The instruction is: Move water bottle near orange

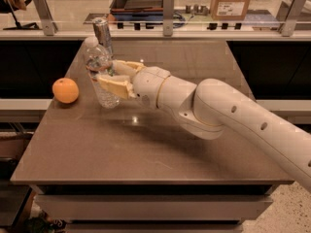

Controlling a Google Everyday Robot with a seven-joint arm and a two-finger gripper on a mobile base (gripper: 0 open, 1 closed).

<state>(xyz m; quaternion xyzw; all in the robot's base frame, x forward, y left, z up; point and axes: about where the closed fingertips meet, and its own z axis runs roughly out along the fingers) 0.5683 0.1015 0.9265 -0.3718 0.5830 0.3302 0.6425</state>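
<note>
Next, I let go of the water bottle upright on the brown table (104, 107) beside the orange, before the drink can.
The clear water bottle (99, 72) with a white cap stands nearly upright on the brown table (146, 149), to the right of the orange (65, 90), a short gap between them. My gripper (108, 75) reaches in from the right, its cream fingers on either side of the bottle's middle. The white arm runs off to the lower right.
A slim silver-blue drink can (102, 33) stands just behind the bottle near the table's far edge. A glass rail with metal posts (168, 6) runs behind the table. The orange sits close to the table's left edge.
</note>
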